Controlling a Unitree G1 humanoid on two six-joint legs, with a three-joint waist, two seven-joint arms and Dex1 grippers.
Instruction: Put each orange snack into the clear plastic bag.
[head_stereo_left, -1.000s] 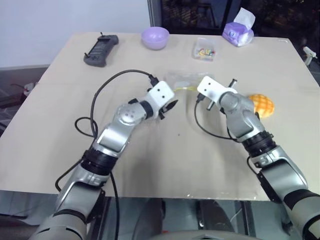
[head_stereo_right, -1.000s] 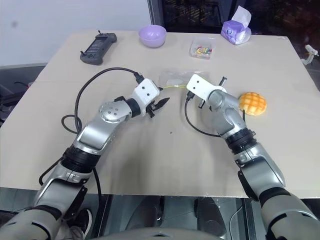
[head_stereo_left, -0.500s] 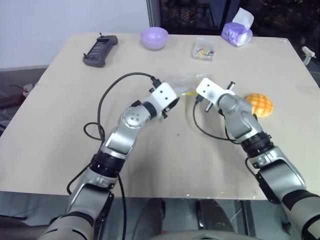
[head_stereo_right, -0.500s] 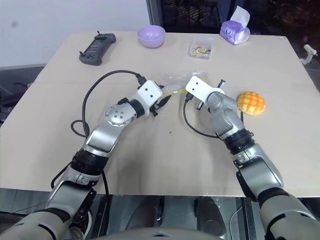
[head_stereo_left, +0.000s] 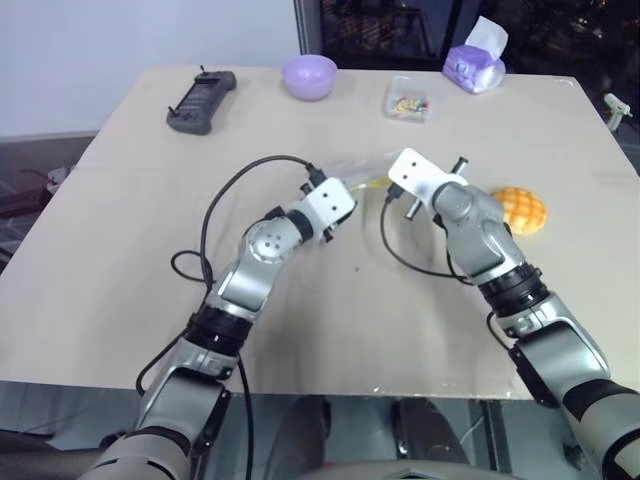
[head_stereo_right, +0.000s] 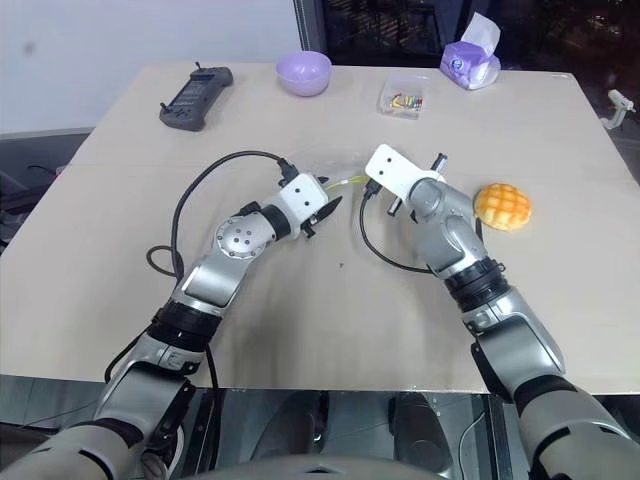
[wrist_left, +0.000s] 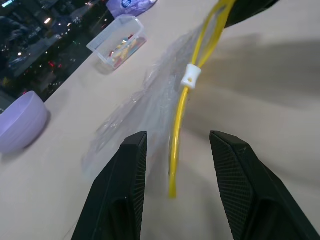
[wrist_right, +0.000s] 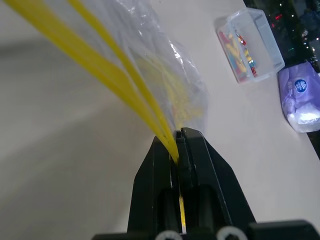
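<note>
The yellow strip's loose end is all that my left gripper's fingers surround, so next I pinch close under the white bead (wrist_left: 191, 76) before my right gripper spreads the bag's opening.
The orange snack (head_stereo_left: 522, 209), a domed bun with a crosshatch top, lies on the table to the right of my right arm. The clear plastic bag (head_stereo_left: 358, 166) hangs slack from my right gripper near the table's middle. My right gripper (wrist_right: 179, 135) is shut on the bag's yellow strip (wrist_right: 125, 85) and holds that edge off the table. My left gripper (wrist_left: 177, 140) is open, its black fingers (wrist_left: 127, 165) on either side of the strip's loose end (wrist_left: 176, 145) without pinching it. A pale yellow piece shows through the bag (wrist_right: 175, 95).
At the table's far edge sit a black handheld controller (head_stereo_left: 202, 98), a purple bowl (head_stereo_left: 310, 75), a small clear box of colourful bits (head_stereo_left: 408, 100) and a purple tissue pack (head_stereo_left: 476, 62). Black cables loop from both wrists over the table.
My left elbow has swung in toward the middle while its gripper stays by the strip. My right gripper has edged slightly left with the bag edge.
</note>
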